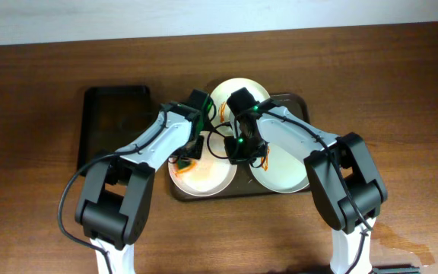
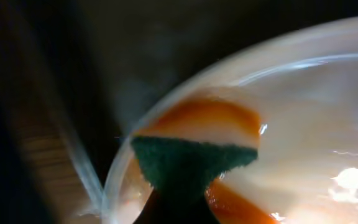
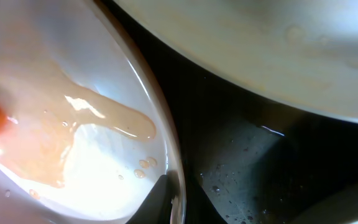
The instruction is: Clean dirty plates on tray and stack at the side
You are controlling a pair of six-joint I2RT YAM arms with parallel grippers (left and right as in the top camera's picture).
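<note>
I need to release the plate on the bare wooden table (image 1: pixel 357 128) with my right gripper, across the brown tray from the black tray.
Three white plates lie on the brown tray (image 1: pixel 296 99): one at the back (image 1: pixel 238 93), one at the right (image 1: pixel 284 173), one at the front left (image 1: pixel 204 179). My left gripper (image 1: pixel 191 152) is shut on a green and orange sponge (image 2: pixel 191 163) pressed on the front-left plate (image 2: pixel 316 124). My right gripper (image 1: pixel 243 148) is shut on that plate's right rim; in the right wrist view its fingers (image 3: pixel 179 202) straddle the rim of the plate (image 3: pixel 104 186), which bears a thinned orange smear (image 3: pixel 48 143).
A smaller black tray (image 1: pixel 112 125) lies left of the brown tray. In the right wrist view the wet tray floor (image 3: pixel 260 162) shows between the held plate and a neighbouring plate (image 3: pixel 260 50). Bare wooden table surrounds both trays.
</note>
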